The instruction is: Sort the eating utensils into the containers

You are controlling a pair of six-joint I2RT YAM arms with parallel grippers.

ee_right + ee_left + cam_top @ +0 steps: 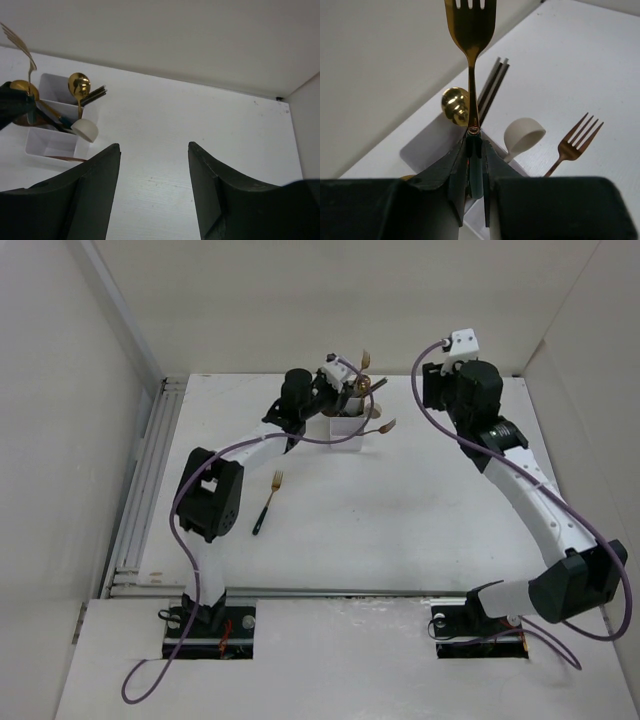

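My left gripper needs to go to the white container's compartment with the copper fork (360, 430) (481, 209). It will let go of the gold fork there.
My left gripper (350, 392) is shut on the dark handle of a gold fork (470, 22) and holds it upright over the white divided container (345, 427); the fork head (365, 358) points up. In the left wrist view the container (420, 145) holds a gold spoon (455, 105), dark chopsticks (491, 87), a pale spoon (522, 136) and a copper fork (577, 137). Another gold fork with a dark handle (268, 502) lies on the table. My right gripper (154, 150) is open and empty to the right of the container (52, 145), apart from it.
White walls enclose the table on the left, back and right. A metal rail (140, 490) runs along the left edge. The right arm's purple cable (440, 430) loops near its wrist.
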